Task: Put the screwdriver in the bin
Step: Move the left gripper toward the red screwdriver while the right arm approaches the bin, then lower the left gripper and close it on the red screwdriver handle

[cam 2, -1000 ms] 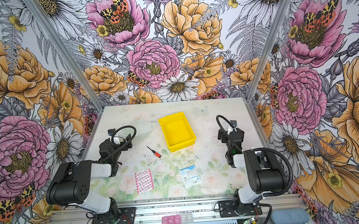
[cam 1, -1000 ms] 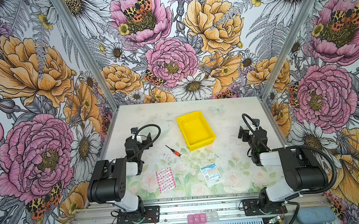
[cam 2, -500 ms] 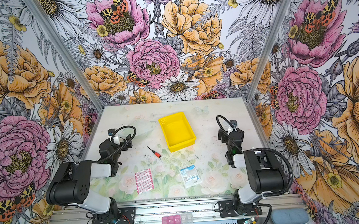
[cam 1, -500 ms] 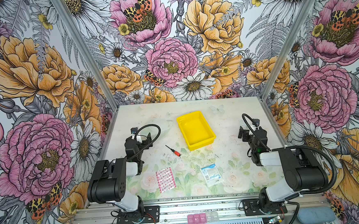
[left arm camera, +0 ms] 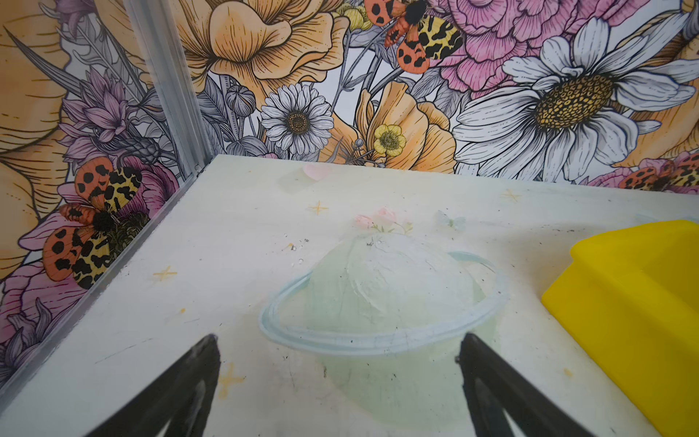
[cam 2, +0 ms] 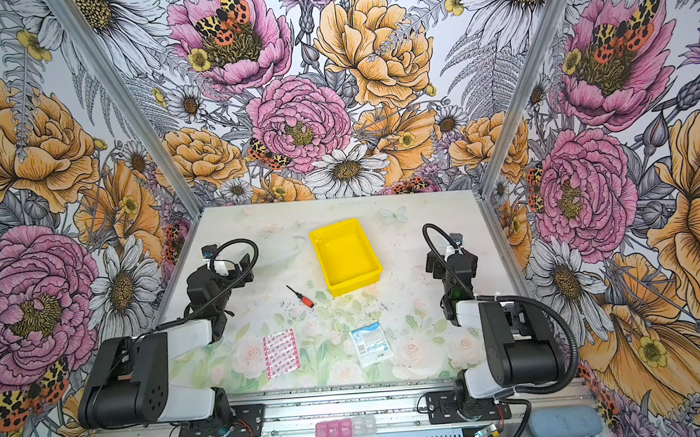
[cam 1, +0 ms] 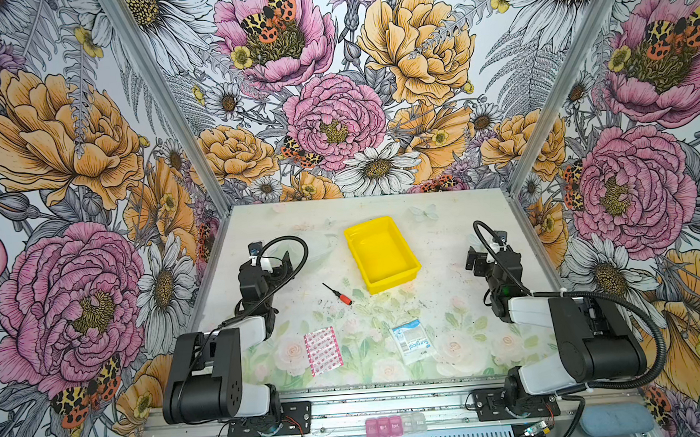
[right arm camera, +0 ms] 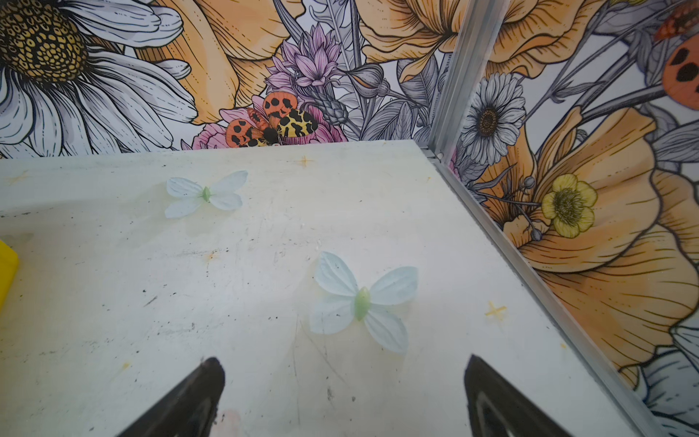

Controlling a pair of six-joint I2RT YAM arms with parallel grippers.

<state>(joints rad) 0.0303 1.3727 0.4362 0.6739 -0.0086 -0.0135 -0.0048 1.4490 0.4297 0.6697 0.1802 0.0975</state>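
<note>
Next, the left gripper goes to the screwdriver and closes on the black end of its handle [cam 1: 338, 294], just ahead of the orange-red part of the handle.
The screwdriver [cam 1: 338, 294] [cam 2: 301, 296], with an orange-red handle and thin dark shaft, lies flat on the table just left of the yellow bin's [cam 1: 394, 281] [cam 2: 356, 283] near corner. The bin holds nothing. My left gripper [cam 1: 278, 262] [cam 2: 241, 265] hovers well above the table's left, behind and left of the screwdriver, open and empty [left arm camera: 336, 340]; its wrist view shows the bin's wall [left arm camera: 624, 295] but not the screwdriver. At the table's right my right gripper [cam 1: 473, 257] [cam 2: 432, 264] is also open and empty [right arm camera: 342, 363]. Only a sliver of the bin [right arm camera: 5, 265] shows there.
A pink-patterned flat packet [cam 1: 323, 350] and a white-and-blue sachet [cam 1: 413, 340] lie near the front edge. A pill organiser [cam 1: 394, 425] sits on the front rail. Flowered walls close the table on three sides.
</note>
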